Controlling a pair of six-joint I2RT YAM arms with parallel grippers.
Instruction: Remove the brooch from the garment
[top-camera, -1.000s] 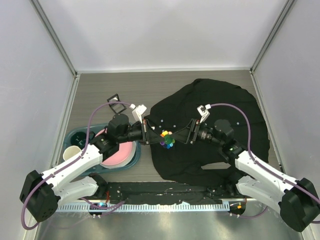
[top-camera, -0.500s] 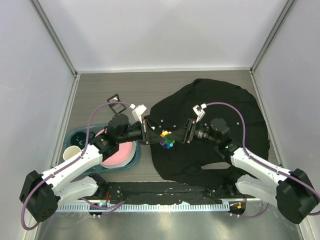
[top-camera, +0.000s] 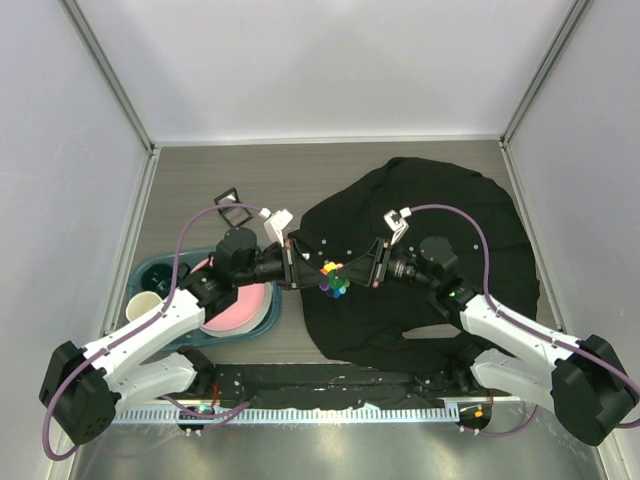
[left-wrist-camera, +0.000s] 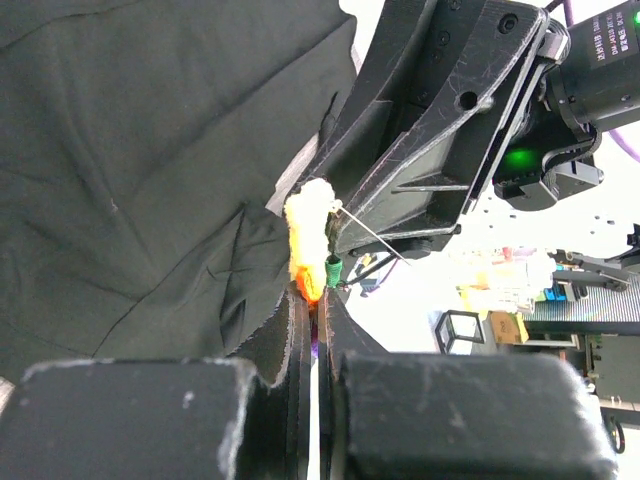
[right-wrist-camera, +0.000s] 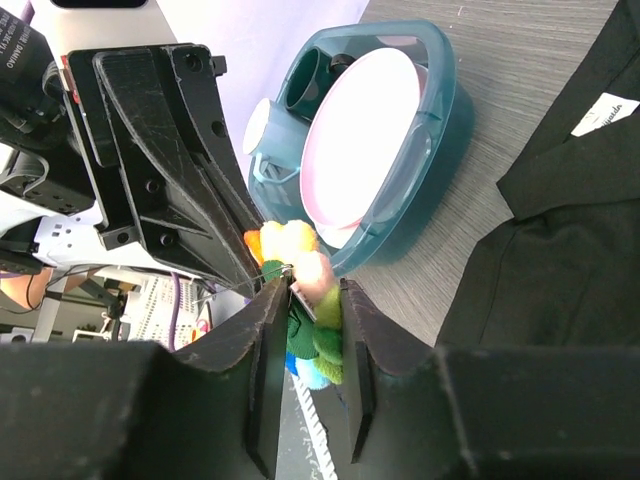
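Note:
Next, I open my left gripper, as it pinches only the brooch's orange edge, and take the brooch deeper by the yellow petal (left-wrist-camera: 308, 225) before my right gripper opens.
The brooch (top-camera: 335, 279), a small flower with many-coloured petals, sits between both grippers over the left part of the black garment (top-camera: 440, 200). My left gripper (top-camera: 318, 272) is shut on its edge: in the left wrist view the jaws (left-wrist-camera: 318, 295) pinch an orange-yellow petal (left-wrist-camera: 308, 240), and a thin pin wire sticks out to the right. My right gripper (top-camera: 353, 274) is closing on the brooch's green petals (right-wrist-camera: 322, 310) from the other side. The garment also shows in the left wrist view (left-wrist-camera: 150, 140) and the right wrist view (right-wrist-camera: 570, 230).
A teal tray (top-camera: 160, 272) with a pink plate (top-camera: 240, 305) and cups lies left of the garment, also seen in the right wrist view (right-wrist-camera: 440, 120). A small black frame (top-camera: 230, 203) stands behind it. Grey walls close in the table.
My right gripper has shifted slightly left toward the left gripper, and the brooch has stayed where it was. The left arm has stayed in place.

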